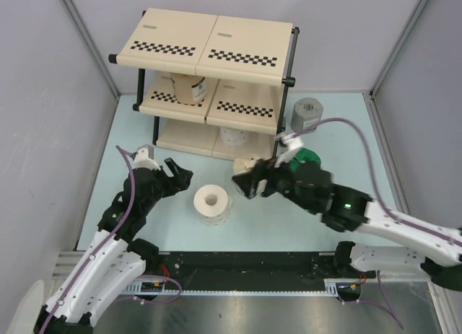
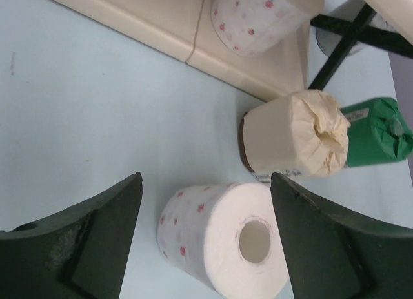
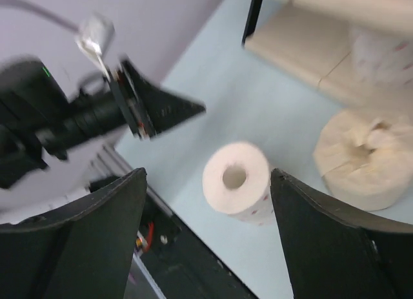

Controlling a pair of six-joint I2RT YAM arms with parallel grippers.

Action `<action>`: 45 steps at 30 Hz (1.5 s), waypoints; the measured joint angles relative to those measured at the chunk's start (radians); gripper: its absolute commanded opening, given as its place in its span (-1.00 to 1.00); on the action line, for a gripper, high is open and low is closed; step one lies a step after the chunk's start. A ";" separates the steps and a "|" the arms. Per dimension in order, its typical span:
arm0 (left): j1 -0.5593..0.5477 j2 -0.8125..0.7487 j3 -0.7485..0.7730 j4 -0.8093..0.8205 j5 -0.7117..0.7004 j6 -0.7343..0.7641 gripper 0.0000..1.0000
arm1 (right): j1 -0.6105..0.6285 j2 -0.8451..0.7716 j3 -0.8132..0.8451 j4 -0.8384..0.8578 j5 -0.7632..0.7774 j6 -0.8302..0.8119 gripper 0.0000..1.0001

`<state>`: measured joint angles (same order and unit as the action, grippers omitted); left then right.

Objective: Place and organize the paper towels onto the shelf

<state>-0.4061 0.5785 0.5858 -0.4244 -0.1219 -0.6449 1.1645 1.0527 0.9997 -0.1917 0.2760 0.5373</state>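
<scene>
The left gripper needs to next close on the rim (image 1: 200, 200) (image 2: 223, 245) of the white roll on the table, with one finger inside the roll's hole and one outside.
A white paper towel roll (image 1: 212, 203) dotted with red stands on end on the table, its hole up. My left gripper (image 1: 180, 177) is open just left of it, and my right gripper (image 1: 245, 181) is open just right of it; neither touches it. In the left wrist view the roll (image 2: 219, 237) lies between the open fingers (image 2: 110, 241). A tan roll (image 2: 297, 134) and a green roll (image 2: 377, 131) stand by the shelf (image 1: 216, 42). On the shelf, a tan roll (image 1: 189, 89) sits on the middle tier and a white one (image 1: 234, 138) on the bottom tier.
A grey roll (image 1: 307, 114) stands on the table right of the shelf's black post (image 1: 289, 74). Grey walls close in on both sides. The black rail (image 1: 245, 265) holding the arm bases runs along the near edge.
</scene>
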 measured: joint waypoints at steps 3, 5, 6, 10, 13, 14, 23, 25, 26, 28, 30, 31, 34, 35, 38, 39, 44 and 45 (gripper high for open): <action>-0.059 -0.008 0.000 -0.021 0.002 -0.004 0.72 | -0.014 -0.175 0.031 -0.077 0.105 -0.011 0.68; -0.131 -0.010 -0.005 -0.028 0.001 -0.020 0.72 | -0.031 -0.263 0.037 -0.149 0.177 -0.009 0.69; -0.173 -0.010 -0.008 -0.030 0.001 -0.032 0.72 | -0.040 -0.293 0.037 -0.186 0.209 -0.006 0.69; -0.368 -0.009 -0.017 -0.072 -0.048 -0.082 0.74 | -0.081 -0.374 0.001 -0.333 0.283 0.013 0.69; -0.450 -0.003 -0.017 -0.130 -0.113 -0.106 0.74 | -0.091 -0.418 -0.027 -0.414 0.290 0.036 0.69; -0.453 -0.002 -0.017 -0.148 -0.129 -0.109 0.74 | -0.091 -0.429 -0.031 -0.430 0.291 0.040 0.69; -0.457 0.076 -0.014 -0.216 -0.249 -0.136 0.75 | -0.091 -0.476 -0.037 -0.502 0.296 0.065 0.69; -0.458 0.101 -0.014 -0.206 -0.253 -0.138 0.75 | -0.091 -0.476 -0.037 -0.509 0.298 0.065 0.69; -0.458 0.117 -0.014 -0.198 -0.255 -0.140 0.75 | -0.091 -0.476 -0.037 -0.513 0.301 0.065 0.69; -0.458 0.143 -0.014 -0.183 -0.261 -0.140 0.75 | -0.091 -0.476 -0.037 -0.523 0.305 0.065 0.69; -0.458 0.168 -0.014 -0.172 -0.262 -0.140 0.75 | -0.091 -0.476 -0.037 -0.533 0.310 0.066 0.69; -0.458 0.180 -0.013 -0.166 -0.262 -0.140 0.75 | -0.091 -0.476 -0.037 -0.537 0.312 0.066 0.69; -0.458 0.208 -0.006 -0.157 -0.269 -0.140 0.75 | -0.091 -0.476 -0.037 -0.545 0.314 0.069 0.69; -0.458 0.213 -0.003 -0.154 -0.270 -0.140 0.75 | -0.091 -0.476 -0.037 -0.546 0.315 0.070 0.69; -0.458 0.224 0.008 -0.151 -0.280 -0.140 0.74 | -0.091 -0.476 -0.037 -0.552 0.317 0.073 0.69; -0.458 0.227 0.010 -0.150 -0.285 -0.140 0.73 | -0.091 -0.476 -0.038 -0.552 0.319 0.074 0.68; -0.458 0.249 0.012 -0.135 -0.294 -0.140 0.57 | -0.091 -0.489 -0.055 -0.558 0.322 0.080 0.69; -0.458 0.261 0.012 -0.131 -0.294 -0.140 0.54 | -0.091 -0.493 -0.059 -0.560 0.322 0.083 0.69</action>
<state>-0.8639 0.8391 0.5976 -0.5552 -0.4160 -0.7849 1.0733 0.5594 0.9409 -0.7517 0.5983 0.6201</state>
